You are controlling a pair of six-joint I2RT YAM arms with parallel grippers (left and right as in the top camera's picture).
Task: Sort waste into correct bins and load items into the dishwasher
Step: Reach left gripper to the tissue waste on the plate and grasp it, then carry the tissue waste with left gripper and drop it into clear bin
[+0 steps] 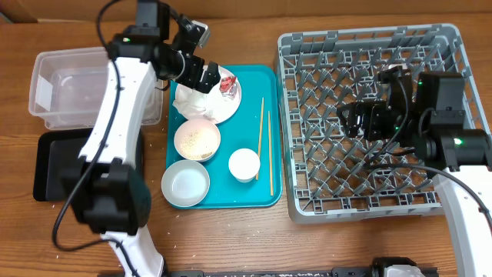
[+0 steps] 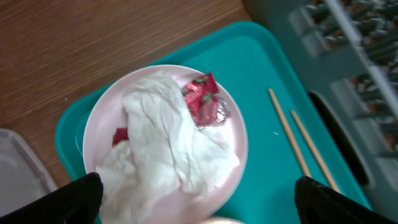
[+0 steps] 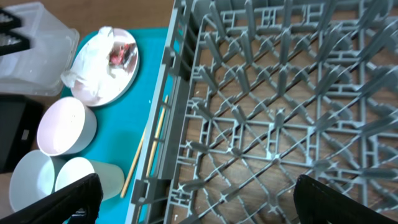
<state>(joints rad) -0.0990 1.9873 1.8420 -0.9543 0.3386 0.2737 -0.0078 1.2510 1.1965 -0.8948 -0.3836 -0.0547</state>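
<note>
Next, my left gripper grabs the crumpled white tissue by its middle point(image 1: 204, 99) point(image 2: 169, 138), beside the red wrapper, so both things come up off the pinkish plate together.
The crumpled white tissue and a red wrapper lie on the pinkish plate point(image 1: 229, 104) at the back of the teal tray point(image 1: 231, 196). My left gripper point(image 1: 204, 75) is open just above them; in the left wrist view the tissue and the red wrapper point(image 2: 161, 143) fill the plate point(image 2: 233, 155) between my fingers point(image 2: 199, 205). A bowl with rice grains point(image 1: 197, 140), an empty bowl point(image 1: 185, 183), the cup point(image 1: 244, 164) and two chopsticks point(image 1: 261, 138) lie on the tray. My right gripper point(image 1: 355, 119) is open and empty above the grey dish rack point(image 1: 369, 46).
The clear tub point(image 1: 61, 85) stands at the far left with the black tray point(image 1: 54, 165) in front of it. The right wrist view shows the rack lattice point(image 3: 280, 93), the plate point(image 3: 118, 81) and the chopsticks point(image 3: 143, 149).
</note>
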